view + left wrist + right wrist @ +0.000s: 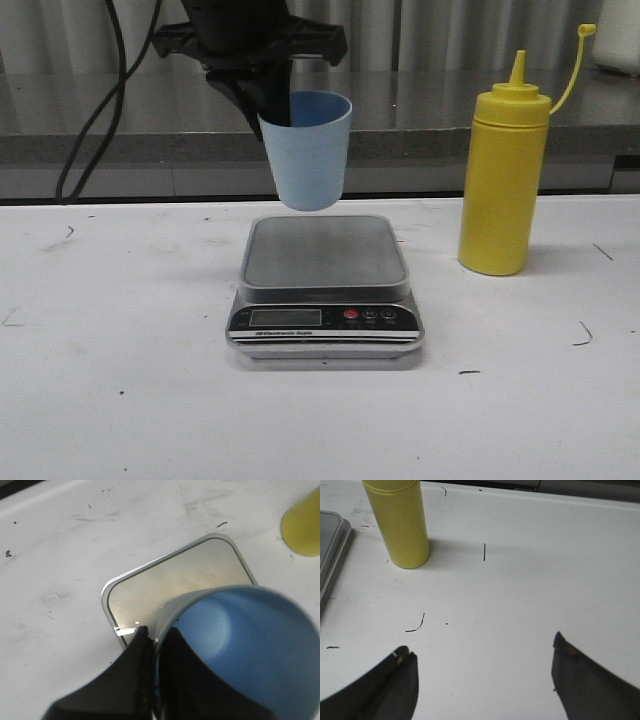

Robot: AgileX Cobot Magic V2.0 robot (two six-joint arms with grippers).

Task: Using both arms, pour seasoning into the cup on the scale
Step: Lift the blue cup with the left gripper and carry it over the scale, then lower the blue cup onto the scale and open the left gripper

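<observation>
The robot's left gripper will set the pale blue cup down on the middle of the silver scale's grey platform (pixel 310 247) (pixel 192 618).
My left gripper (pixel 268 112) is shut on the left rim of the pale blue cup (pixel 312 150) and holds it upright in the air, a little above the grey platform of the silver scale (pixel 326 290). In the left wrist view the fingers (pixel 145 650) pinch the cup's wall (pixel 240 645), one inside and one outside, over the scale platform (pixel 170 585). The yellow seasoning bottle (pixel 503 175) stands right of the scale, its cap off and hanging on its tether. My right gripper (pixel 480 652) is open and empty over bare table, the bottle (pixel 400 522) ahead of it.
A grey counter ledge (pixel 100 120) runs behind the white table. Black cables (pixel 95 110) hang at the back left. The scale's edge shows in the right wrist view (pixel 330 555). Small black marks dot the tabletop.
</observation>
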